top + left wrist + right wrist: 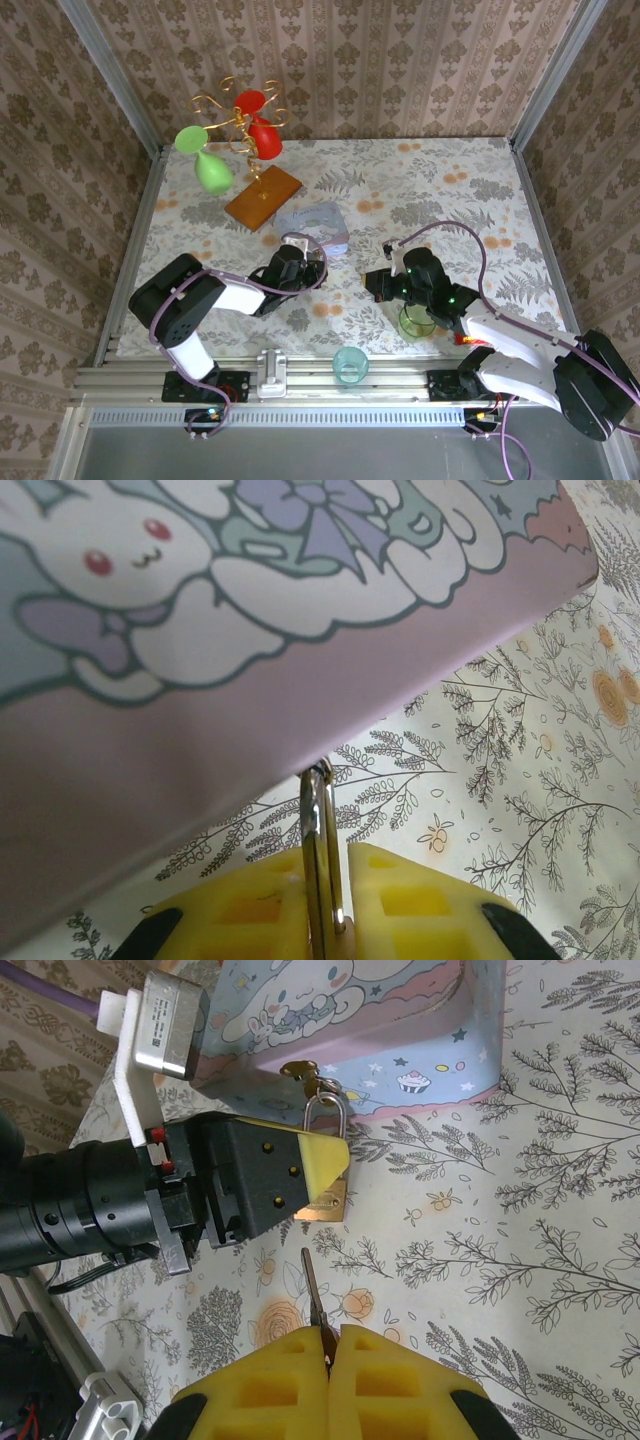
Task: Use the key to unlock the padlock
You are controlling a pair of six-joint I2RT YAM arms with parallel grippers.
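The padlock is pinched high in my left gripper, across the shackle's legs, so that gripper should open and take the brass body (323, 1208) before my right gripper brings the key in.
A small brass padlock (332, 1200) with a silver shackle (326, 1112) sits between the yellow fingers of my left gripper (325, 1165), which is shut on it. In the left wrist view the shackle (320, 840) stands upright between those fingers (250, 910), close under the tin. My right gripper (328, 1338) is shut on the key (312, 1285), whose blade points at the padlock's brass body with a short gap between them. From above, the left gripper (300, 265) and the right gripper (378, 283) face each other mid-table.
A pale blue and pink cartoon tin (315, 225) lies just behind the padlock, with a small brass piece (300, 1072) at its edge. A green cup (417, 322) stands under the right arm and a teal cup (350, 365) at the near edge. A wooden-based stand (263, 195) is at the back left.
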